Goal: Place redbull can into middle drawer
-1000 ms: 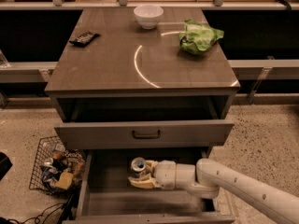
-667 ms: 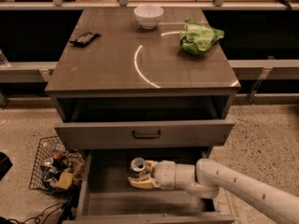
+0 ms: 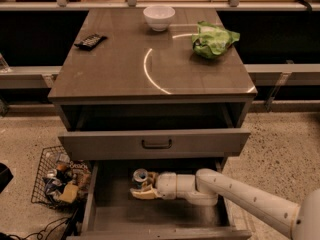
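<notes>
Next, my gripper sets the redbull can down on the middle drawer's bottom (image 3: 132,193), near the back towards the wire basket.
The redbull can (image 3: 140,175) shows its silver top inside the pulled-out middle drawer (image 3: 150,217), near the drawer's back left. My gripper (image 3: 143,186) reaches in from the right on a white arm. Its pale fingers (image 3: 141,194) are closed around the can's lower body, which they hide. The can stands about upright, low over the bare grey drawer floor; I cannot tell whether it touches the floor.
Above is a grey drawer front with a dark bar handle (image 3: 156,144), slightly open. On the cabinet top sit a white bowl (image 3: 159,17), a green bag (image 3: 214,39) and a black remote (image 3: 90,41). A wire basket of clutter (image 3: 59,181) stands on the floor at left.
My gripper and the can have shifted slightly to the left inside the drawer. Nothing else has moved.
</notes>
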Robot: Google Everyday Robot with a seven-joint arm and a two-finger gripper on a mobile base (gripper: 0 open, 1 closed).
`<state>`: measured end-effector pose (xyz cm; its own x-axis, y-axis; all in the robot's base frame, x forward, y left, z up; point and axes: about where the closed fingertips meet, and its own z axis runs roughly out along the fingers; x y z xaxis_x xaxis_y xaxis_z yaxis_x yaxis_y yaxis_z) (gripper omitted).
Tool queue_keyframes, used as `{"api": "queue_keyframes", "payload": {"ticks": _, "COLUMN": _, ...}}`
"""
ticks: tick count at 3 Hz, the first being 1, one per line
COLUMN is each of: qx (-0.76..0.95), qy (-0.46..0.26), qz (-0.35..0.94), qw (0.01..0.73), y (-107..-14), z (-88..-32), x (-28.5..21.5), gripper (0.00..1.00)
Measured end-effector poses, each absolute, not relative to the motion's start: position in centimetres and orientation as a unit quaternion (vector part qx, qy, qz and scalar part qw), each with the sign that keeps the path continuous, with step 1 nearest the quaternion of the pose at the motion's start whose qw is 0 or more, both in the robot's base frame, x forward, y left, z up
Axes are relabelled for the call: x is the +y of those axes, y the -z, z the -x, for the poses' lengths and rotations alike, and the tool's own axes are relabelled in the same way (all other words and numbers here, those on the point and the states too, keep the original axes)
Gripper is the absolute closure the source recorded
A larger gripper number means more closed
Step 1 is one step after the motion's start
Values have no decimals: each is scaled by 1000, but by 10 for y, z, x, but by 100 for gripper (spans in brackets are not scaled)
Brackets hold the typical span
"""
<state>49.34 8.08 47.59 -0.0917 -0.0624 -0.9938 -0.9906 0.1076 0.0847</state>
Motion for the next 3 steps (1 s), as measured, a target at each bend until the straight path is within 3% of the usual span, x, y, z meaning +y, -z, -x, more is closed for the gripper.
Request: {"api": "queue_keyframes", "payload": {"ticks": 3, "qx": 546, "qy": -498, "qz": 469, "qw": 484, "y": -408, "z": -514, "x": 112, "gripper": 100}}
